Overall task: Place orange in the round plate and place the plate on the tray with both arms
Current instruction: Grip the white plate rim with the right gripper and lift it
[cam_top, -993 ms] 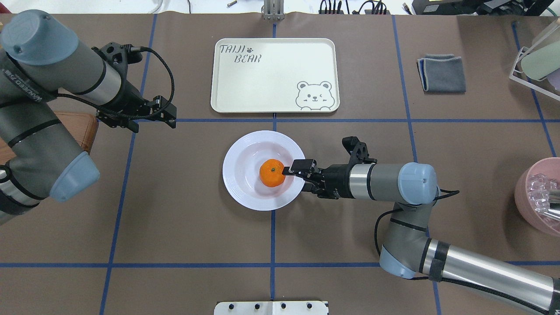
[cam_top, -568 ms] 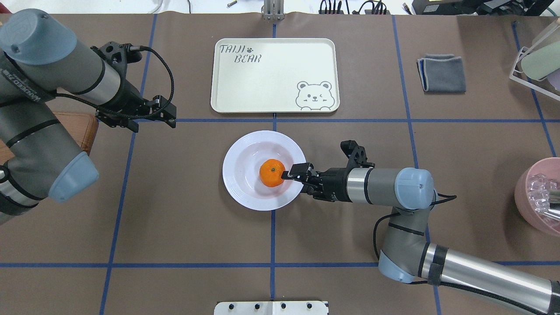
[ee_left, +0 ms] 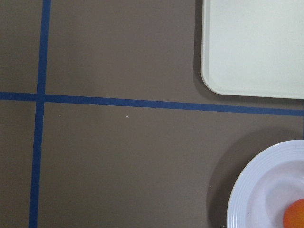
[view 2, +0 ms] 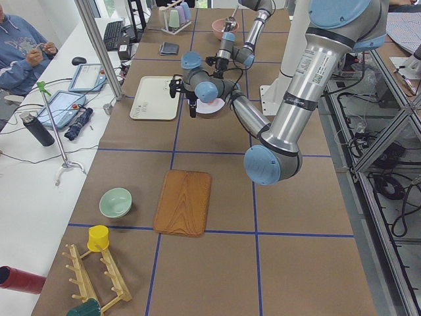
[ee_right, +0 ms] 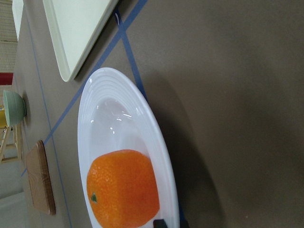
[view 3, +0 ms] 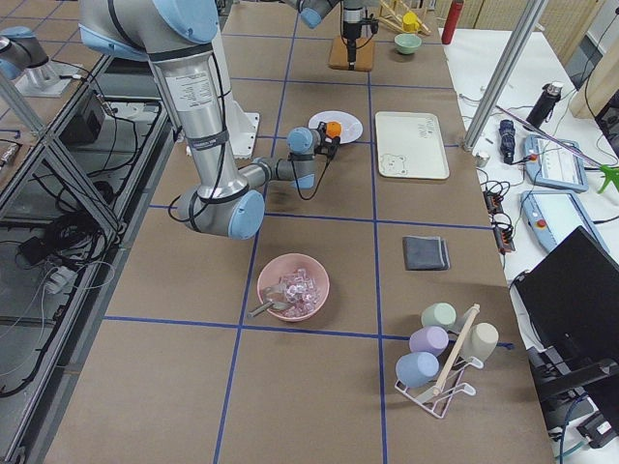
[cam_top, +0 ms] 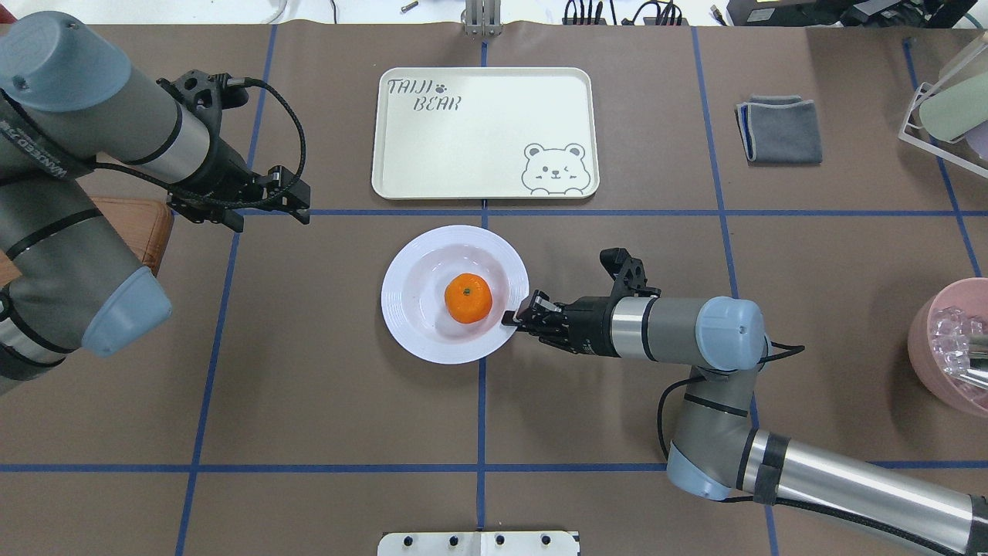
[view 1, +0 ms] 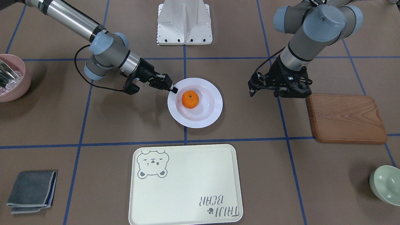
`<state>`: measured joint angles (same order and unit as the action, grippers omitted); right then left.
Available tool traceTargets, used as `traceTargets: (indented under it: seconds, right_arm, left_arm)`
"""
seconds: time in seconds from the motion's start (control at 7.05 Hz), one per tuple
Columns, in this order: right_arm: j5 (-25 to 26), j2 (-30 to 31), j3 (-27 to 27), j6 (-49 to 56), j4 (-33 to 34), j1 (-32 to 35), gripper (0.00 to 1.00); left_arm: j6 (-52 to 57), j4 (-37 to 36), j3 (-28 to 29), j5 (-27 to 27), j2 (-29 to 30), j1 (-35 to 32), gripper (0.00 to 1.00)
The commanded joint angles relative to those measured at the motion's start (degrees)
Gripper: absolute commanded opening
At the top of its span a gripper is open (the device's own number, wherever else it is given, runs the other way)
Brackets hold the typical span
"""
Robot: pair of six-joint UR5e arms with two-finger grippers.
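My right gripper is going to release the round plate in the middle of the tray (view 1: 187, 186), between the bear face and the lettering.
The orange (cam_top: 468, 298) (view 1: 190, 99) (ee_right: 123, 190) lies in the middle of the round plate (cam_top: 413, 270) (view 1: 210, 113) (ee_right: 114, 109), which rests on the table in front of the tray (cam_top: 478, 131) (view 1: 187, 184). My right gripper (cam_top: 513, 315) (view 1: 172, 90) reaches in level from the right and is shut on the plate's right rim, one fingertip (ee_right: 159, 222) showing on top of it. My left gripper (cam_top: 268, 219) (view 1: 280, 92) hangs open and holds nothing, above the table well left of the plate. Its wrist view catches the plate's edge (ee_left: 259, 190) and a tray corner (ee_left: 251, 47).
A brown wooden board (view 1: 345, 117) (cam_top: 150, 224) lies under the left arm. A folded grey cloth (cam_top: 779, 130) lies right of the tray. A pink bowl (cam_top: 945, 351) sits at the far right, a cup rack (cam_top: 945, 100) behind it. A pale green bowl (view 1: 386, 184) sits beyond the board.
The right gripper has dropped lower and closed at the plate's right rim. The plate with the orange has slid a little to the left. The left arm has barely moved.
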<state>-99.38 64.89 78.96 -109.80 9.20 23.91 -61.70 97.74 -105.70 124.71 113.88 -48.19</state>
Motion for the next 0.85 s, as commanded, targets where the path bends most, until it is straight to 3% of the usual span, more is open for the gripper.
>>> traceTargets:
  seconds: [0.0,0.71]
  right_arm:
    - [1.72,-0.20,1.97,-1.20,-0.85,0.96,0.00]
    - [9.54,0.32,3.39,-4.46,-5.50,1.58,0.00]
  left_arm:
    - [0.00,-0.01,-0.12,0.00,-0.06,-0.06,0.98]
    - [-0.09,-0.53,-0.56,-0.08,-0.06,-0.50,0.98]
